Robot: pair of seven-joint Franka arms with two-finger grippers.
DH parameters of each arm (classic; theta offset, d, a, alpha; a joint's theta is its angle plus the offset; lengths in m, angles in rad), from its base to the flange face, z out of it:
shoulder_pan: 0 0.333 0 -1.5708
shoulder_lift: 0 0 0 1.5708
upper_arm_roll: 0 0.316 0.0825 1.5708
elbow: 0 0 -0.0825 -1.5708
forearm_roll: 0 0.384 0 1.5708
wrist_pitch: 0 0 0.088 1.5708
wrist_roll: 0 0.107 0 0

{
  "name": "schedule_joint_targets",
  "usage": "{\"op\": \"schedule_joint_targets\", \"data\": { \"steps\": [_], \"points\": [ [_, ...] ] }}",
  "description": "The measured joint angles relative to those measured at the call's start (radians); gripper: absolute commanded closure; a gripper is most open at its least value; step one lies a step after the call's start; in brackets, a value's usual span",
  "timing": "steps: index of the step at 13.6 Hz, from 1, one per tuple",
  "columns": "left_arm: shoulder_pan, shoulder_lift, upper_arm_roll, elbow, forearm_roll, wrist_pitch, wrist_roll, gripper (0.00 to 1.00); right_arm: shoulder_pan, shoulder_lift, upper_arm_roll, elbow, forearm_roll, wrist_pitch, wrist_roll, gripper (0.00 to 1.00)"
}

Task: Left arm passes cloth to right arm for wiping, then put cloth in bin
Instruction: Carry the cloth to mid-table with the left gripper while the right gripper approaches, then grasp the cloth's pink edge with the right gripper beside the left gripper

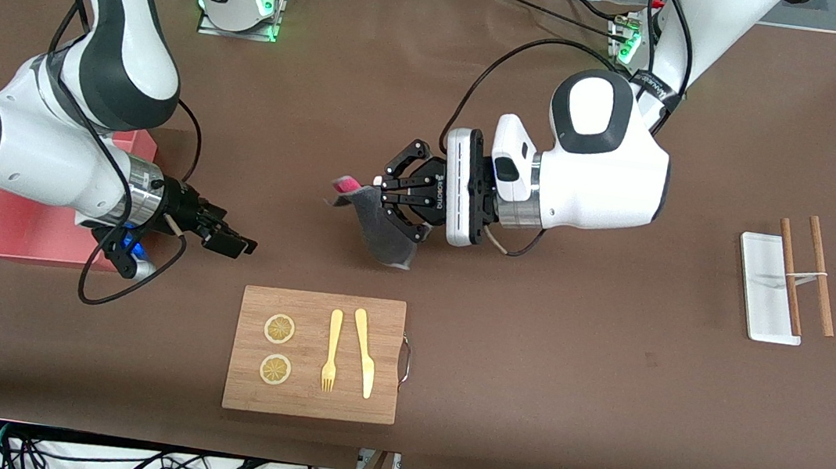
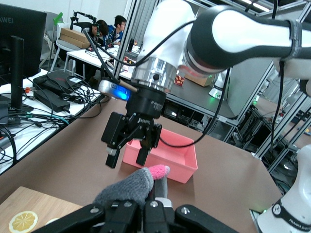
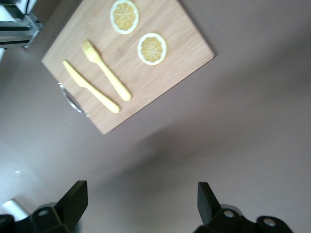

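I should close my right gripper on the loose pink-edged end [image 1: 346, 192] of the cloth, which pokes out past my left gripper's fingers toward the pink bin.
My left gripper [image 1: 376, 197] is shut on the cloth [image 1: 383, 232], a dark grey rag with a pink edge, and holds it up over the table's middle. The cloth hangs down from the jaws. In the left wrist view the cloth [image 2: 127, 187] bulges out of the shut fingers. My right gripper [image 1: 235, 240] is open and empty, over the bare table between the pink bin [image 1: 25, 229] and the cloth, its jaws pointing toward the cloth. It also shows in the left wrist view [image 2: 127, 154], with the bin [image 2: 170, 158] past it. In the right wrist view my right gripper [image 3: 141, 194] is spread wide.
A wooden cutting board [image 1: 315, 354] with two lemon slices, a yellow fork and a yellow knife lies nearer to the front camera than both grippers. A narrow white tray [image 1: 768, 288] and two brown sticks [image 1: 807, 272] lie toward the left arm's end.
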Motion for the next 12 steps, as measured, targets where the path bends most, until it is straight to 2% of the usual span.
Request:
{"op": "schedule_joint_targets", "data": {
  "steps": [5, 9, 12],
  "points": [
    [-0.006, 0.000, 0.001, 0.011, 0.000, 0.012, -0.013, 1.00, 0.007, 0.000, 0.027, 0.038, 0.065, 0.026, 0.134, 0.00],
    [-0.012, 0.000, 0.001, 0.012, 0.000, 0.024, -0.022, 1.00, 0.004, 0.000, 0.028, 0.047, 0.161, 0.027, 0.183, 0.00],
    [-0.013, 0.000, 0.002, 0.012, 0.000, 0.024, -0.023, 1.00, 0.005, 0.000, 0.034, 0.068, 0.200, 0.028, 0.264, 0.00]
  ]
}}
